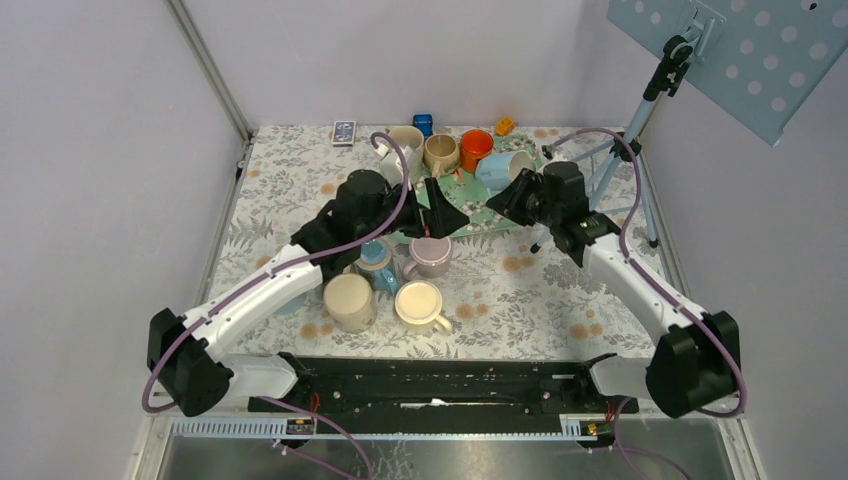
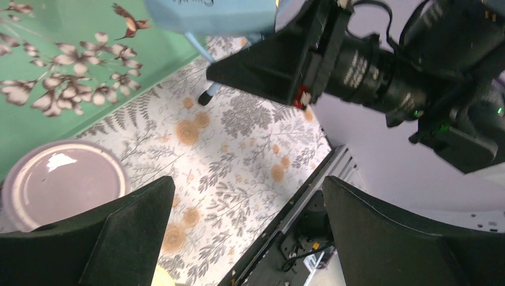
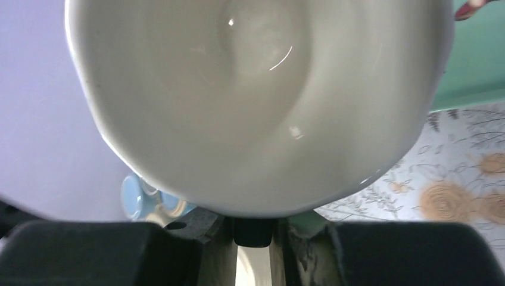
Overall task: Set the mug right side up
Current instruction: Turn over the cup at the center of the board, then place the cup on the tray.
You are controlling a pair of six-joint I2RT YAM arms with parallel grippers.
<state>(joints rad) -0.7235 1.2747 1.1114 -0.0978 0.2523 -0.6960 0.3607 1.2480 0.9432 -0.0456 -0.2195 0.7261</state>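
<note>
Next, my right gripper sets the light blue mug down on the green tray's back corner (image 1: 509, 149), beside the orange mug.
A light blue mug (image 1: 497, 168) with a white inside (image 3: 256, 89) lies tilted on its side over the green tray (image 1: 470, 192), its mouth facing my right gripper. My right gripper (image 1: 508, 200) (image 3: 255, 229) is shut on that mug's handle, and the mug fills the right wrist view. My left gripper (image 1: 432, 222) (image 2: 247, 185) hangs open with nothing between its fingers, just above and beside a mauve mug (image 1: 432, 256) (image 2: 59, 179) standing on the tablecloth. The mauve mug shows its base. In the left wrist view the blue mug (image 2: 208, 13) is at the top.
White (image 1: 405, 140), tan (image 1: 441, 152) and orange (image 1: 476, 148) mugs stand at the back. Two cream mugs (image 1: 350, 300) (image 1: 420, 303) and a blue one (image 1: 378, 262) sit near the front. A tripod (image 1: 620, 160) stands at the right.
</note>
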